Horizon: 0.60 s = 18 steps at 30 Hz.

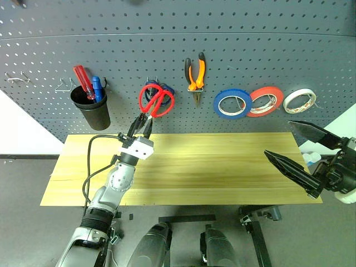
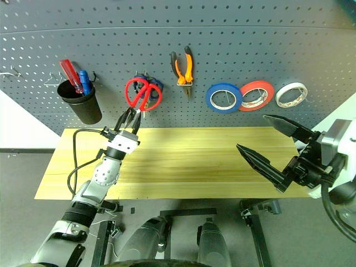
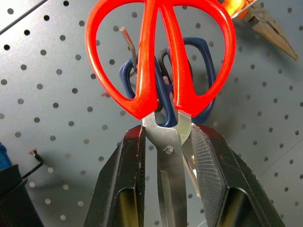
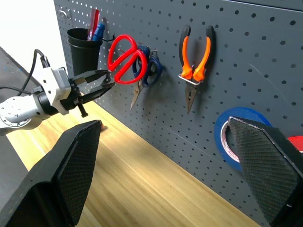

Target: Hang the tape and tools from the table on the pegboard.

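Note:
The robot's left gripper should release the red-handled scissors, now held in front of the pegboard, on the hook [image 1: 157, 104] [image 3: 163, 104] in front of the blue-handled scissors.
My left gripper [image 1: 142, 123] is shut on the blades of the red-handled scissors [image 1: 157, 100], holding them handles-up against the pegboard [image 1: 167, 33]. In the left wrist view a hook's tip [image 3: 125, 35] shows through one red handle loop, and the black fingers [image 3: 128, 179] flank the blades. Orange-and-black pliers [image 1: 195, 75] hang on the board to the right. Further right hangs the blue tape [image 1: 232, 103]. My right gripper [image 1: 278, 137] is open and holds nothing, hovering over the right end of the table [image 1: 222, 167].
Blue-handled scissors [image 4: 152, 71] hang on the same hook behind the red ones. A red-orange roll [image 1: 265, 100] and a white roll [image 1: 299, 100] hang right of the blue tape. A black cup [image 1: 92, 111] with red and blue screwdrivers hangs at the left, with bare hooks [image 1: 16, 79] beyond it.

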### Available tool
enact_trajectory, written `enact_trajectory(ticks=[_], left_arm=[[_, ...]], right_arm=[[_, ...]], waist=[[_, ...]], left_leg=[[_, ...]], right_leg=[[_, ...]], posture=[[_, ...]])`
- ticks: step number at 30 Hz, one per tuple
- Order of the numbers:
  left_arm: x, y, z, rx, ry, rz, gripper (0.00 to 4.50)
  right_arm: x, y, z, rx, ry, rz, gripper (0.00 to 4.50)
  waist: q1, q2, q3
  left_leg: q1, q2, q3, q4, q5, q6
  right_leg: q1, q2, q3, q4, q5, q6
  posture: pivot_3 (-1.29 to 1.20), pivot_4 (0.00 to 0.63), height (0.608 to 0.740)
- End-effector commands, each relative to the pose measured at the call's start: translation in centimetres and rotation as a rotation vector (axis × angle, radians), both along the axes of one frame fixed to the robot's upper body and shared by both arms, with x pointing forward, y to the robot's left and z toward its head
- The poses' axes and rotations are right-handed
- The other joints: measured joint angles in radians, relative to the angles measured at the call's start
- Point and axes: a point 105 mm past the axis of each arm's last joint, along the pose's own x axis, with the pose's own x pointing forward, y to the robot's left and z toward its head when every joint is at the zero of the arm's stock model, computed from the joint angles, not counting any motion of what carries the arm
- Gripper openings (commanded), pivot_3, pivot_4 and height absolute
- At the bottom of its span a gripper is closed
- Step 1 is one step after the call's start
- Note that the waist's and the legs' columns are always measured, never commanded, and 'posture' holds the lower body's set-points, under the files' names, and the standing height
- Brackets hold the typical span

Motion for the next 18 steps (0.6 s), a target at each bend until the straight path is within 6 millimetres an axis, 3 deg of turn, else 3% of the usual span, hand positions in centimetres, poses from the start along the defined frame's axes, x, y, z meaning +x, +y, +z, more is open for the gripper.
enact_trajectory(ticks=[1, 8, 18], left_arm=[[-0.1, -1.0, 0.9, -0.007, -0.051, -0.036, 1.1], [-0.4, -1.4, 0.8, -0.007, -0.056, -0.06, 1.1], [0.7, -1.3, 0.4, 0.001, -0.039, -0.034, 1.1]], right_arm=[[-0.5, 0.4, 0.8, -0.023, -0.048, 0.011, 4.5], [-0.5, 0.4, 0.6, -0.027, -0.041, 0.002, 4.5], [-0.5, 0.4, 0.4, -0.034, -0.032, -0.002, 4.5]], waist=[[-0.001, 0.0, 0.0], [-0.002, 0.0, 0.0], [-0.001, 0.0, 0.0]], left_leg=[[0.0, 0.0, 0.0, 0.0, 0.0, 0.0], [0.0, 0.0, 0.0, 0.0, 0.0, 0.0], [0.0, 0.0, 0.0, 0.0, 0.0, 0.0]], right_leg=[[0.0, 0.0, 0.0, 0.0, 0.0, 0.0], [0.0, 0.0, 0.0, 0.0, 0.0, 0.0], [0.0, 0.0, 0.0, 0.0, 0.0, 0.0]], posture=[[-0.05, 0.181, 0.74], [-0.05, 0.181, 0.74], [-0.05, 0.186, 0.74]])
